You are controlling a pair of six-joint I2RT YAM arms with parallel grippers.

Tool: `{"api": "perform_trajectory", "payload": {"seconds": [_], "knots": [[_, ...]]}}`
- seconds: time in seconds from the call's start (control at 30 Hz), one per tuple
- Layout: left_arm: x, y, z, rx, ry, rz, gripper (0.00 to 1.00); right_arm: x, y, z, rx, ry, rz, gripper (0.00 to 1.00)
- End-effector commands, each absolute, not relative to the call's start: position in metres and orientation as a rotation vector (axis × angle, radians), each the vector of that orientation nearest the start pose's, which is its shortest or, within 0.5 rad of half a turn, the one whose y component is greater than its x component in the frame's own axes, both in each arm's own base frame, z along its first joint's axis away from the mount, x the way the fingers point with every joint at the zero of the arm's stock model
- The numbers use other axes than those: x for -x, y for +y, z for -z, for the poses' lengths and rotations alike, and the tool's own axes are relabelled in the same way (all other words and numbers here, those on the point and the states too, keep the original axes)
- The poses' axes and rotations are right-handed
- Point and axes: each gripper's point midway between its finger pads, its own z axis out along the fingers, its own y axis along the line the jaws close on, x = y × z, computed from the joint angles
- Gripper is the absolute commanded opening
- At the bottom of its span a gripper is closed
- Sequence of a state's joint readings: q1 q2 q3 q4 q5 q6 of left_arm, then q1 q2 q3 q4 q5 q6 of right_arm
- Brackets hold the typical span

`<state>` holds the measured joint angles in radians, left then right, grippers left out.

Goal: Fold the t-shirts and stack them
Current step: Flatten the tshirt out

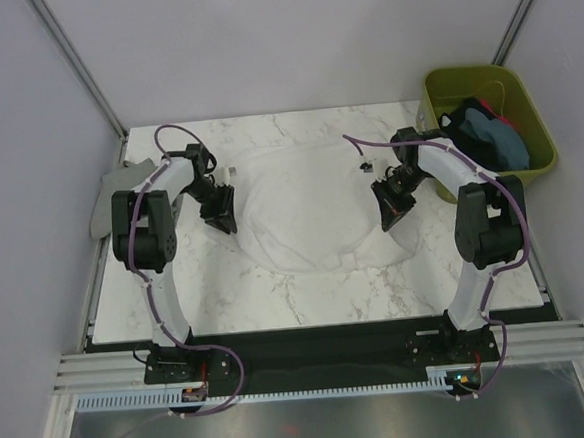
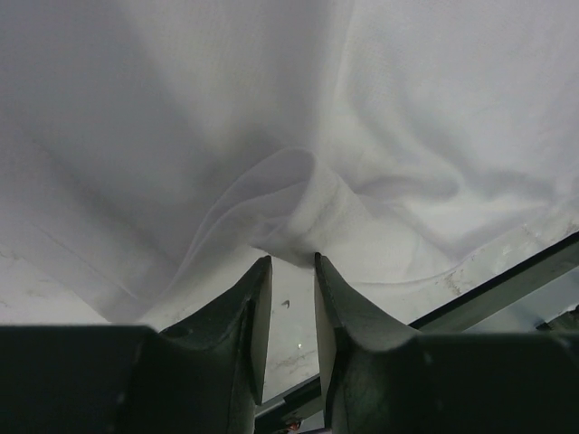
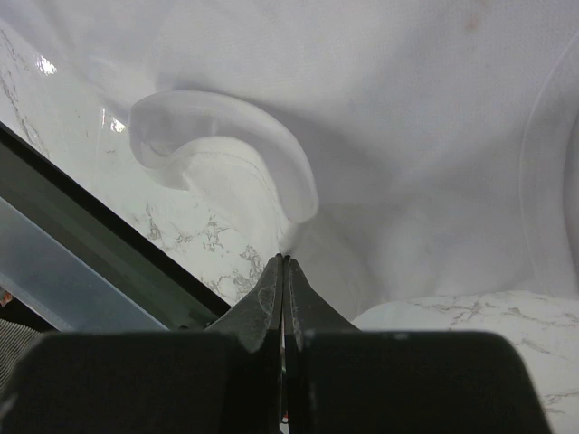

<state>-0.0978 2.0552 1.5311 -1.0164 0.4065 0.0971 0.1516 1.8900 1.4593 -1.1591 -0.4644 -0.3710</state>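
Note:
The edge of the white t-shirt is bunching up at my left gripper's fingers. My left gripper needs to open, grab the raised fold farther in and pull [image 2: 313, 176] the edge of the t-shirt straight.
A large white t-shirt [image 1: 301, 203] lies spread over the middle of the marble table. My left gripper [image 1: 220, 222] is at its left edge. In the left wrist view its jaws [image 2: 293, 260] stand narrow, with a raised fold of the white t-shirt [image 2: 303, 203] at their tips, not yet pinched. My right gripper [image 1: 392, 215] is at the shirt's right edge, its jaws [image 3: 286, 259] shut on the white t-shirt [image 3: 407, 136], which pulls up to the tips beside a curled hem. A grey t-shirt [image 1: 119, 186] lies at the table's left edge. Blue-teal and dark t-shirts [image 1: 492, 135] fill the bin.
An olive-green plastic bin [image 1: 443, 88] stands off the table's far right corner. The table's dark frame edge [image 3: 99, 235] runs close to the right gripper, and another edge [image 2: 507, 271] shows near the left one. Bare marble [image 1: 308, 298] lies in front of the shirt.

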Motion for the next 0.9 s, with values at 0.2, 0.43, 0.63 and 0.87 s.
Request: {"api": "perform_trajectory", "payload": {"seconds": [0.2,0.43,0.63,0.87], "knots": [[-0.376,-0.142,-0.048,-0.419,2.946,0.703,0.34,-0.299,0.11,-0.088,0.798,2.879,-0.678,0.0],[-0.375,-0.165,-0.051,-0.5,2.926,0.701,0.36,-0.302,0.11,-0.089,0.795,2.874,-0.666,0.0],[-0.382,-0.149,-0.072,-0.494,2.893,0.569,0.53,-0.301,0.111,-0.086,0.793,2.876,-0.682,0.0],[-0.385,-0.14,-0.129,-0.501,2.735,0.484,0.71,-0.298,0.114,-0.08,0.777,2.885,-0.715,0.0]]}}
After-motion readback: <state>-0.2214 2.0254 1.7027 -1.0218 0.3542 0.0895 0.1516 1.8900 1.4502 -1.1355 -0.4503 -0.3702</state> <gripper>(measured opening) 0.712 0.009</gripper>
